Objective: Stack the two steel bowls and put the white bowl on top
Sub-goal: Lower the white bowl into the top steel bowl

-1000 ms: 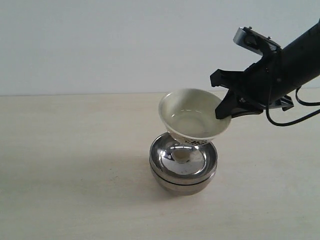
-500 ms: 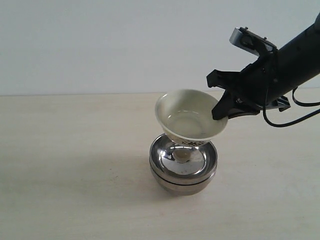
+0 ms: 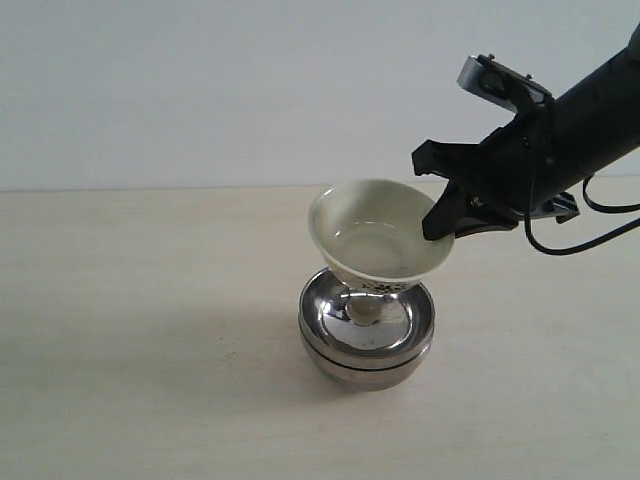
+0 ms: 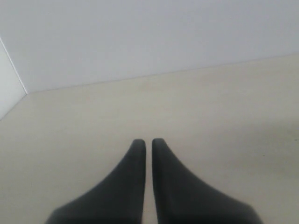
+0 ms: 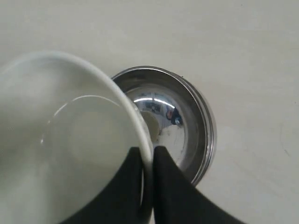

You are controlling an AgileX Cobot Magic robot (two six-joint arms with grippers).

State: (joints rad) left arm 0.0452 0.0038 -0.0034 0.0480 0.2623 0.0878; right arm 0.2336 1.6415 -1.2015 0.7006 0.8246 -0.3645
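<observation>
The robot's right gripper should release the white bowl, now tilted just above the steel bowls, in the hollow of the upper steel bowl (image 3: 369, 309) (image 5: 152, 130), nested inside that bowl's rim.
The two steel bowls (image 3: 367, 345) sit nested one in the other on the table, seen from above as one shiny rim (image 5: 201, 109) in the right wrist view. The white bowl (image 3: 375, 240) hangs tilted just above them, its foot low over the upper steel bowl's hollow; whether it touches I cannot tell. My right gripper (image 3: 440, 222) is shut on the white bowl's rim (image 5: 145, 140), one finger inside and one outside. My left gripper (image 4: 146, 141) is shut on nothing over bare table and does not show in the exterior view.
The pale wooden table (image 3: 150, 330) runs back to a plain light wall. A black cable (image 3: 580, 240) loops under the right arm.
The right gripper has carried the white bowl a little to the left, more squarely over the steel bowls; it barely moved in the last half second.
</observation>
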